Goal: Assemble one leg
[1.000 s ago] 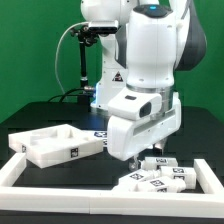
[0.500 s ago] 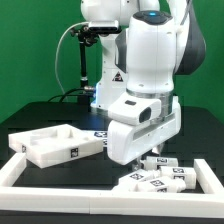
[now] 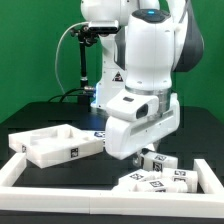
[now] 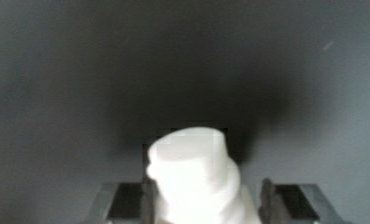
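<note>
I should release the white leg on the bare black table point(image 3: 178, 142) just behind the pile of white legs. The held leg is now low over that pile.
In the wrist view a white leg point(image 4: 196, 165) stands between my gripper's point(image 4: 207, 204) two dark fingers point(image 4: 132, 203), blurred and close to the camera, over the dark table. The jaws are closed in on it. In the exterior view the gripper point(image 3: 144, 157) hangs low over a pile of several white legs point(image 3: 158, 178) at the exterior view's right. The bulky white hand hides most of the held leg there. A large white square furniture part point(image 3: 55, 146) lies on the exterior view's left.
A white rail point(image 3: 90, 197) runs along the front of the black table and bounds the work area. The arm's base and a black stand point(image 3: 88, 60) rise at the back. The green backdrop is behind.
The hand has come down slightly over the pile of legs, with the leg between the fingers. The other parts have not moved.
</note>
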